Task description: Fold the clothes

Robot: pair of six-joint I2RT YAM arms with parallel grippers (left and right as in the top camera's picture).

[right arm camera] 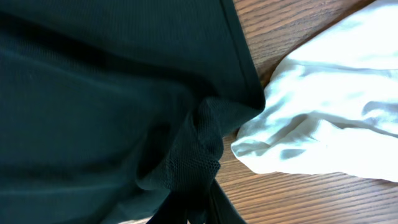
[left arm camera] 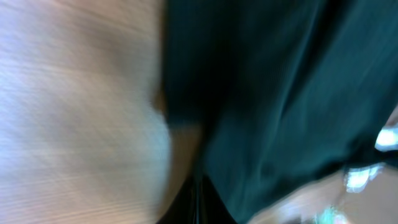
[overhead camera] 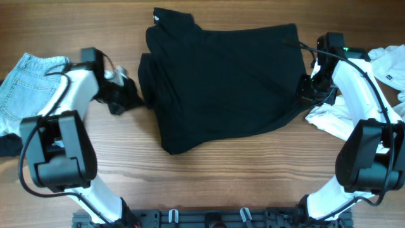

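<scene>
The left gripper is at the side edge of the black garment and the garment's near corner sticks out, so the left gripper should take that corner (overhead camera: 172, 148) before both grippers fold.
A black garment (overhead camera: 221, 82) lies partly folded in the middle of the table. My right gripper (overhead camera: 308, 88) is shut on a bunched bit of its right edge, seen as pinched mesh fabric (right arm camera: 199, 155) in the right wrist view. My left gripper (overhead camera: 130, 96) is at the garment's left edge. The left wrist view is blurred: its jaws (left arm camera: 199, 202) look shut, with the black fabric (left arm camera: 280, 93) running into them from the right.
Light blue jeans (overhead camera: 25, 85) lie at the far left. White clothes (overhead camera: 335, 117) lie right beside my right gripper, with more white cloth (overhead camera: 389, 63) at the far right; they also show in the right wrist view (right arm camera: 323, 106).
</scene>
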